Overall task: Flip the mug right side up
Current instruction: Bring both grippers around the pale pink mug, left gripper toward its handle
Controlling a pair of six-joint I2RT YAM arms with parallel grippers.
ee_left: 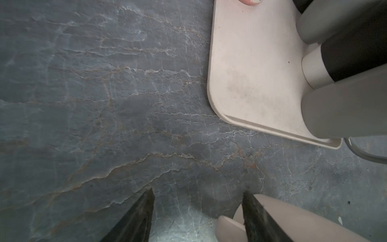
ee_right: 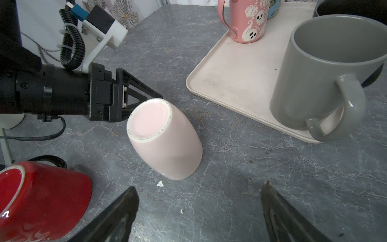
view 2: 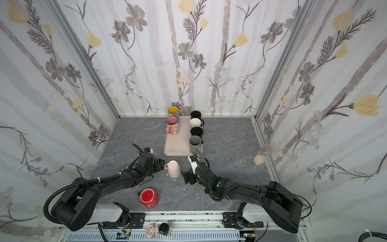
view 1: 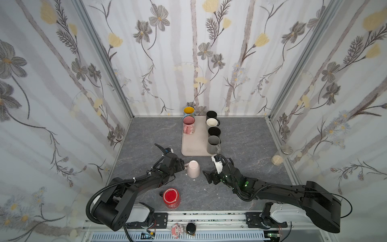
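Observation:
My left gripper has a finger inside the loop of the mug's handle, so it should back out and pinch the mug's handle (ee_left: pixel 228 228) from each side before lifting.
A pale pink mug (view 1: pixel 193 168) (view 2: pixel 174 168) (ee_right: pixel 163 138) stands upside down on the grey table, base up, just in front of the tray. My left gripper (view 1: pixel 184 165) (view 2: pixel 164 165) (ee_left: pixel 198 191) is at its left side, open. Neither of its fingers (ee_left: pixel 257 215) is between the handle (ee_left: pixel 228 228) and the mug wall yet; both are just short of the handle. My right gripper (view 1: pixel 208 178) (view 2: pixel 185 177) (ee_right: pixel 199 186) hovers open and empty just right of the mug, not touching it.
A red mug (view 1: pixel 171 198) (ee_right: pixel 41 199) sits upside down near the front edge. The cream tray (view 1: pixel 194 146) (ee_right: pixel 240 73) behind holds several upright mugs; a grey mug (view 1: pixel 213 144) (ee_right: pixel 326 73) is nearest. Patterned walls enclose three sides.

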